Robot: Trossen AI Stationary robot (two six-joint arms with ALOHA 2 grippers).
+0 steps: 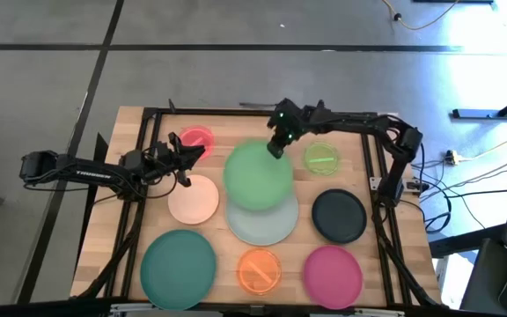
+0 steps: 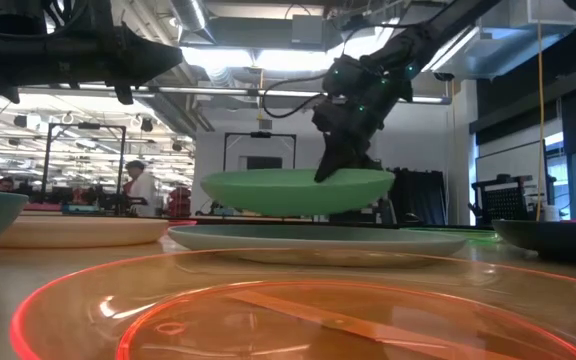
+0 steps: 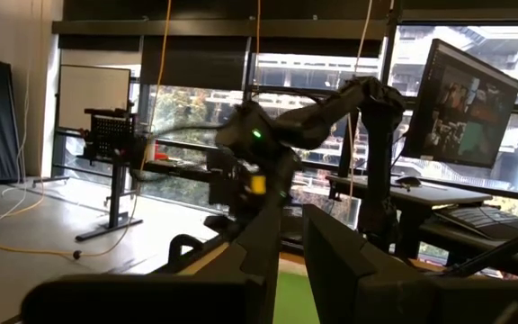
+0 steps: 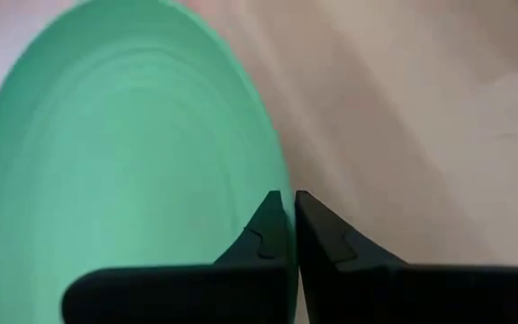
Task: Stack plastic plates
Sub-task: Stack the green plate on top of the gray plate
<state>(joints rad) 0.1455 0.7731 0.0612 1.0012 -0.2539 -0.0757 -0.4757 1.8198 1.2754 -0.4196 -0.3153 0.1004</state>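
Observation:
My right gripper needs to let go of the large green plate on top of the pale mint plate (image 1: 263,203), toward that plate's far edge.
My right gripper (image 1: 275,147) (image 2: 334,168) (image 4: 290,214) is shut on the large green plate (image 1: 255,180) (image 2: 298,190), which hovers over the pale mint plate (image 1: 269,229) (image 2: 318,240) lying flat at the table's middle. Flat on the table around them lie the peach plate (image 1: 194,201), small pink plate (image 1: 197,138), lime plate (image 1: 321,158), blackish-green plate (image 1: 339,216), magenta plate (image 1: 333,274), orange plate (image 1: 259,270) (image 2: 298,320) and teal plate (image 1: 178,269). My left gripper (image 1: 194,155) (image 3: 293,225) is open, in the air between the pink and peach plates. My right gripper pinches the green plate's rim (image 4: 268,175) at its far right side between the two fingers, one on the upper face and one on the outer side. The fingers come from above, pointing down. The plate is lifted clear, nearly level, just above the mint plate.
A black frame (image 1: 148,132) runs along the table's far edge and sides. The right arm's base (image 1: 394,176) stands at the right edge. Bare wood (image 1: 385,264) shows near the right and far corners. A person (image 2: 140,185) is in the room far behind.

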